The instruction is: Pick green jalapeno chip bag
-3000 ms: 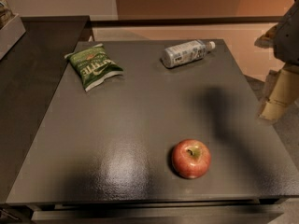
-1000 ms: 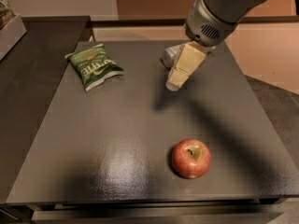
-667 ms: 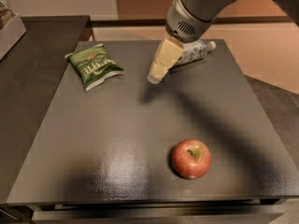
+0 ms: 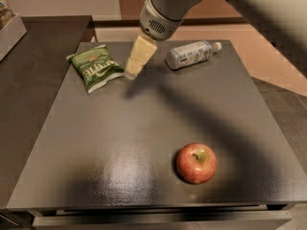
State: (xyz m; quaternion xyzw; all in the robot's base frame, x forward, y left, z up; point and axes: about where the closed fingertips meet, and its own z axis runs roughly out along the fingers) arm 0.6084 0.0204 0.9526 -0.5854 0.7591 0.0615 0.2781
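I need to close on the green jalapeno chip bag's side (image 4: 110, 63) facing the clear plastic bottle.
The green jalapeno chip bag (image 4: 96, 67) lies flat at the far left of the dark table (image 4: 144, 128), with white lettering and pale crimped ends. My gripper (image 4: 133, 66) hangs from the arm that reaches in from the upper right. Its cream-coloured tip is just right of the bag's right edge, above the table, and holds nothing.
A clear plastic bottle with a white label (image 4: 192, 54) lies on its side at the far right of the table. A red apple (image 4: 196, 163) sits near the front right. A dark counter (image 4: 29, 80) adjoins the table's left side.
My arm has swung in from the right edge and moved left across the far side of the table, past the bottle, to just beside the chip bag. The objects have not moved.
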